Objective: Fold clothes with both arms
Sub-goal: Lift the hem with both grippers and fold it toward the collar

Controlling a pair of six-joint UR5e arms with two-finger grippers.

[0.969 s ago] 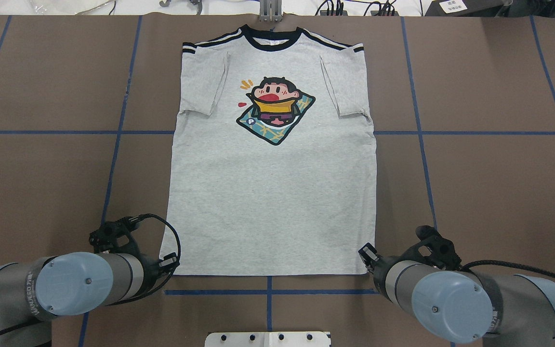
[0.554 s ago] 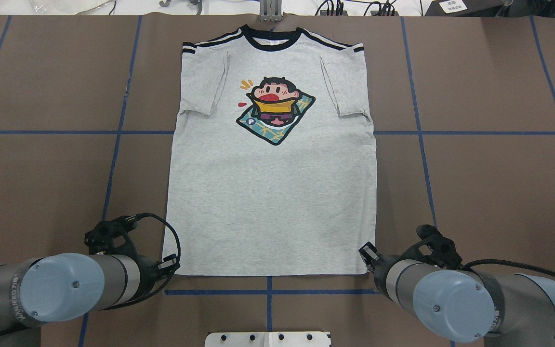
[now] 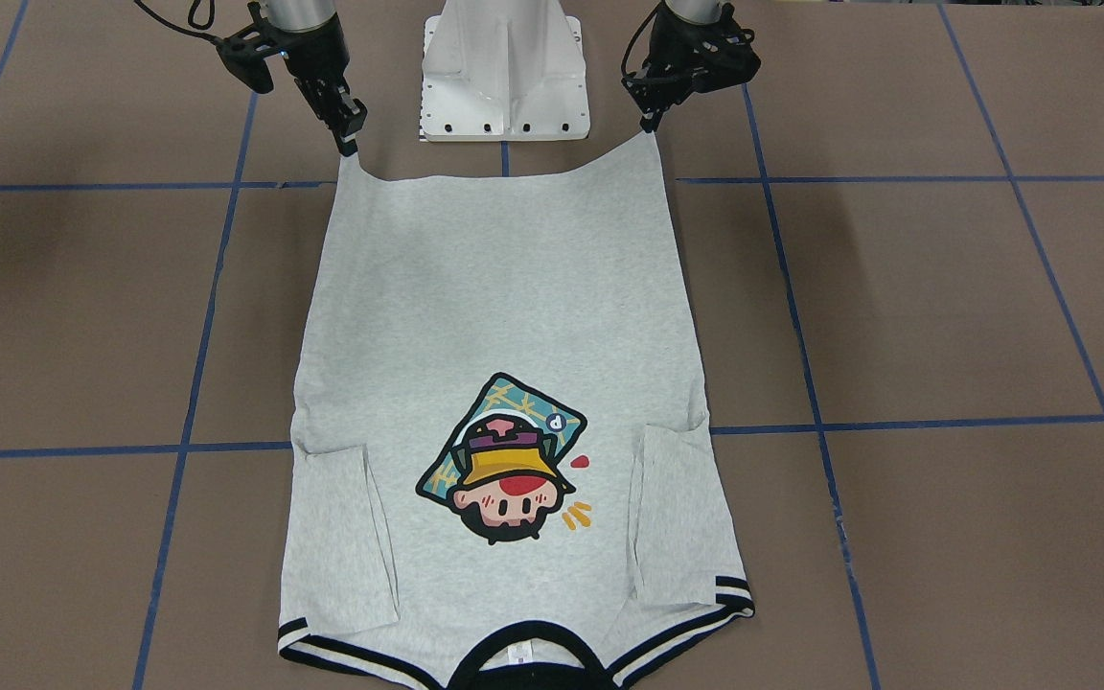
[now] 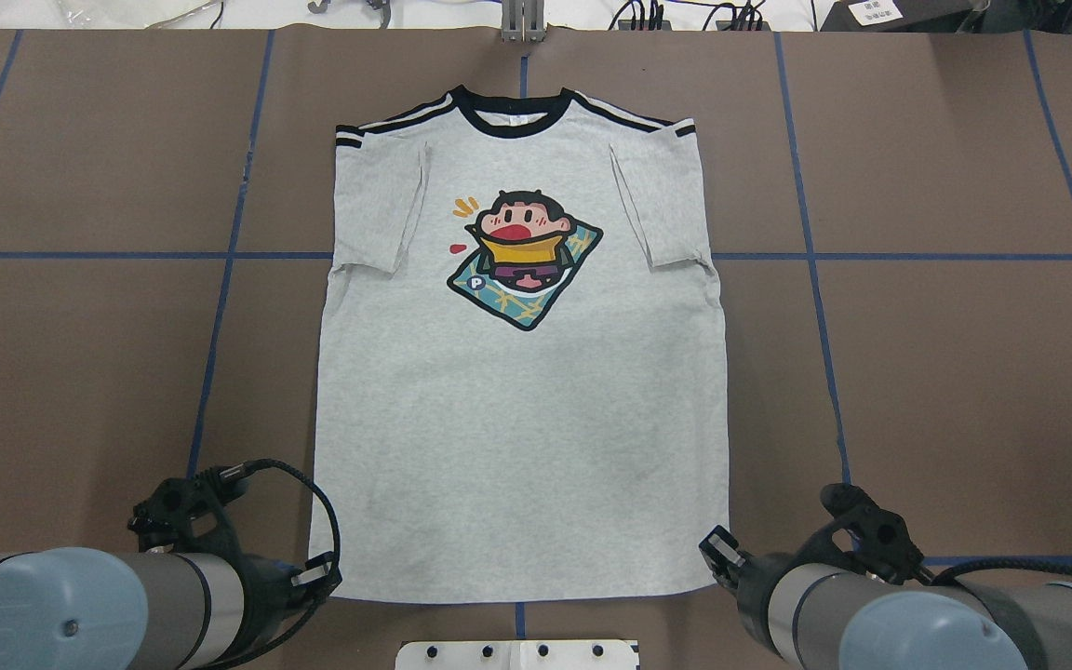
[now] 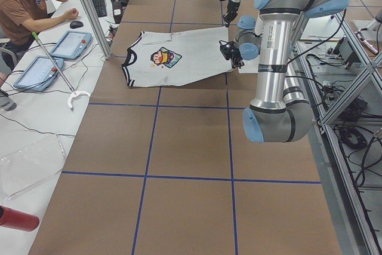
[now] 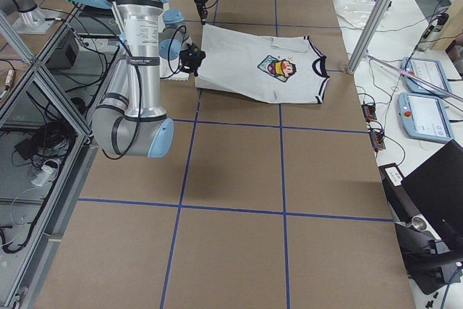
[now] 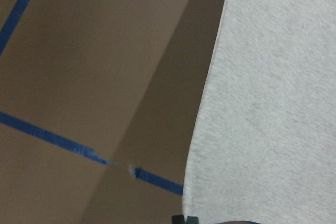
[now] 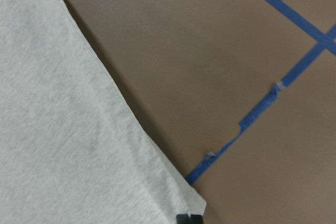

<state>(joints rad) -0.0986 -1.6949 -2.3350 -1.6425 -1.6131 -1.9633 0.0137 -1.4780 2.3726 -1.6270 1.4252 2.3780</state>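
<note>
The left gripper I control will release the T-shirt's hem corner, now held raised, by the folded sleeve's outer edge (image 3: 756,511), just short of the T-shirt's black-striped shoulder.
The light grey T-shirt (image 4: 517,419) lies face up on the brown table, collar at the far end, both sleeves folded in over the chest. The cartoon print (image 4: 525,258) shows. My left gripper (image 4: 317,572) is shut on the near left hem corner. My right gripper (image 4: 715,549) is shut on the near right hem corner. In the front-facing view the left gripper (image 3: 649,129) and right gripper (image 3: 349,144) hold the corners raised, and the hem (image 3: 504,177) sags between them. Both wrist views show grey cloth (image 7: 273,103) (image 8: 63,145) by the fingertips.
The white pedestal base (image 3: 504,77) stands just behind the raised hem. Blue tape lines (image 4: 806,256) cross the brown table. An operator (image 5: 24,4) sits at a side desk with tablets (image 5: 71,43). A red bottle (image 5: 18,218) lies at that desk's near end.
Both grippers have drawn back toward the robot's base with the hem corners. The whole T-shirt has slid toward the robot, collar away from the far edge.
</note>
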